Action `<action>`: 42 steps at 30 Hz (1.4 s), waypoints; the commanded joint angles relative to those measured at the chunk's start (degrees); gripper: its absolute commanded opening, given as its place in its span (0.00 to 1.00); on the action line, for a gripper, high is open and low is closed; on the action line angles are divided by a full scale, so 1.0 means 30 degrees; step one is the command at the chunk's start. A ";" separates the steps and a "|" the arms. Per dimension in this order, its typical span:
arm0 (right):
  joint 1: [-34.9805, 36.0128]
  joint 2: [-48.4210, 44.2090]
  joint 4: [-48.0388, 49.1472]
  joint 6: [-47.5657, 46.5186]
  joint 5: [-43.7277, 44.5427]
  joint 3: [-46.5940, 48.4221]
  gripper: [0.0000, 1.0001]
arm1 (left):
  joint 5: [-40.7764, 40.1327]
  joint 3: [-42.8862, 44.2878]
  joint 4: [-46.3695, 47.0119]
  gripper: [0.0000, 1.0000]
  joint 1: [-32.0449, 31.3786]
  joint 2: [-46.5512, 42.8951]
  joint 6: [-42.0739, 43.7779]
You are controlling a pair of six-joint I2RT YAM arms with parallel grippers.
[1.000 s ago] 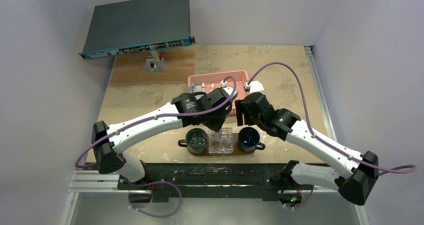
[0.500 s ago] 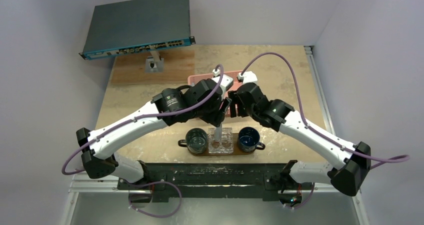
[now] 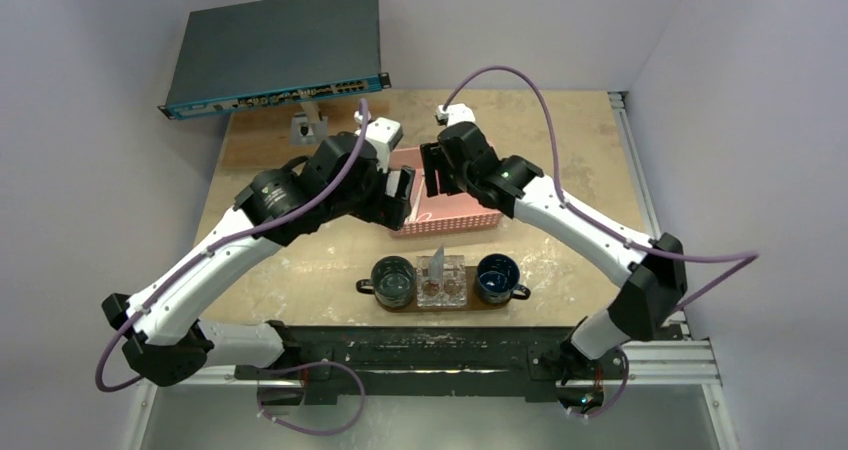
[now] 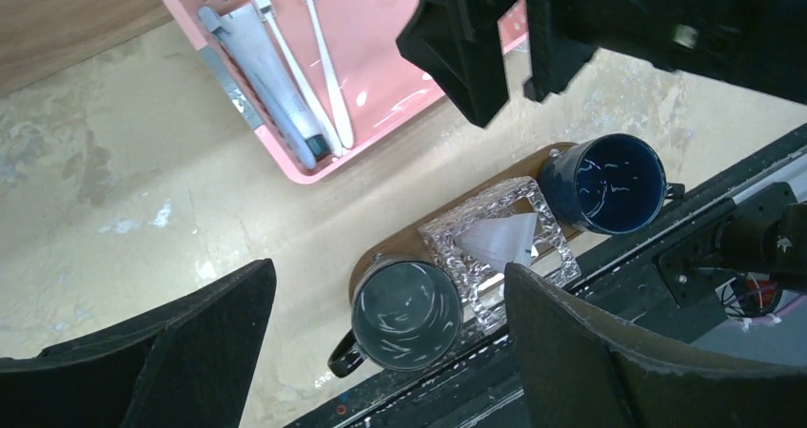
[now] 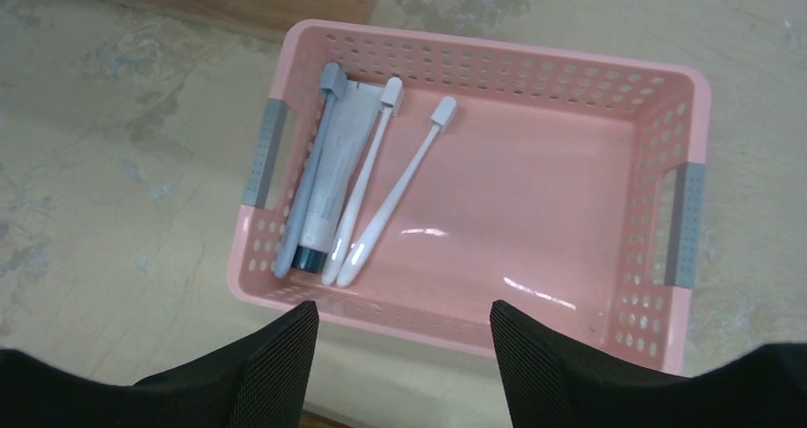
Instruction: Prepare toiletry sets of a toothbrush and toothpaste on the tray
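My right gripper needs to close on the middle of the silver-grey toothpaste tube (image 3: 393, 183) (image 5: 339, 169), which is lying next to the white toothbrushes inside the pink basket.
Two white toothbrushes (image 5: 366, 185) (image 5: 404, 185) and a silver-grey toothpaste tube (image 5: 326, 185) lie at the left end of the pink basket (image 5: 571, 209). The brown tray (image 4: 373, 259) sits near the front edge. A second toothpaste tube (image 3: 438, 263) stands tilted in the clear glass holder (image 3: 452, 288) on it. My left gripper (image 3: 399, 196) hangs open over the basket's left side, empty. My right gripper (image 3: 443, 175) is open above the basket's far side, nothing between its fingers. In the left wrist view the toothbrushes (image 4: 319, 62) lie beside a tube (image 4: 271, 76).
A dark green mug and a dark blue one (image 3: 392, 278) (image 3: 497, 277) stand on the tray either side of the glass holder. A network switch (image 3: 275, 50) sits propped at the back left. A dark metal frame (image 3: 420, 355) runs along the near table edge.
The left gripper has opened, let go of the tube in the glass holder and risen back toward the basket. The right gripper has also moved away, over the basket.
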 commanded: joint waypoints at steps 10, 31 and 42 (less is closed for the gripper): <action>-0.1080 0.6354 0.1357 -0.0185 -0.4860 0.5125 0.65 | 0.0792 -0.3518 0.0824 0.91 0.3545 -0.2696 0.0519; -0.1905 1.2526 0.1793 0.0519 -0.8174 0.8355 0.54 | 0.1630 -0.7684 0.3907 0.91 0.7660 -0.3216 0.1353; -0.2289 1.3790 0.2328 0.1288 -0.8846 0.8568 0.38 | 0.2064 -0.8210 0.4460 0.91 0.7829 -0.2873 0.1295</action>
